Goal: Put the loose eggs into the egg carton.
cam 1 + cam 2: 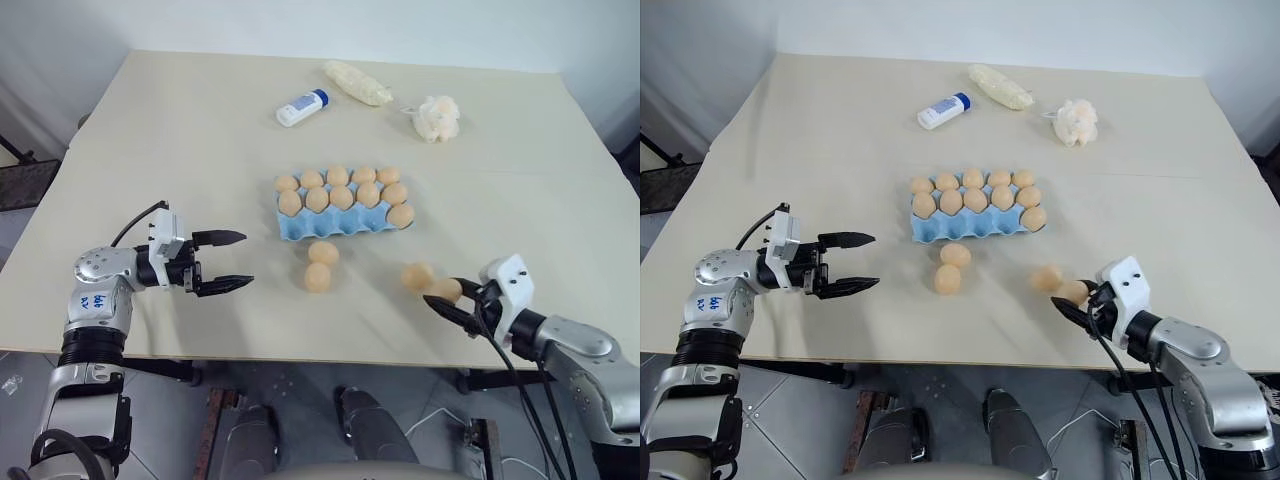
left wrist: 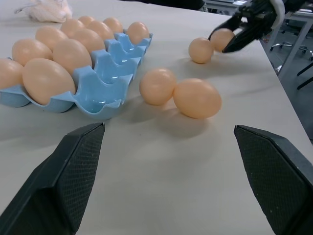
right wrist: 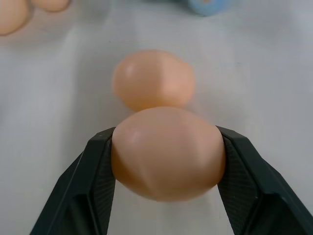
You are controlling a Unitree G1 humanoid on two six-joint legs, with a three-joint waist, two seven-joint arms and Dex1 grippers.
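The egg will be set down by my right gripper, which will then let go of it in the empty front-row pocket [image 1: 375, 219] beside the carton's front corner egg.
The light blue egg carton [image 1: 338, 227] sits mid-table with two back rows of eggs and a front row empty but for one egg at its right end. Two loose eggs [image 1: 321, 265] lie touching just in front of it. Further right, another loose egg [image 1: 416, 275] rests on the table beside the egg [image 3: 167, 152] that my right gripper [image 1: 446, 297] is shut on, both pads pressing its sides. My left gripper [image 1: 232, 262] hovers open to the left of the carton, pointing at the middle pair, with nothing between its fingers [image 2: 68, 176].
A white bottle with a blue cap [image 1: 301, 108], a clear bag [image 1: 357, 83] and a fluffy cream puff ball [image 1: 437, 118] lie at the far side of the table. The near table edge [image 1: 300, 358] runs just below both grippers.
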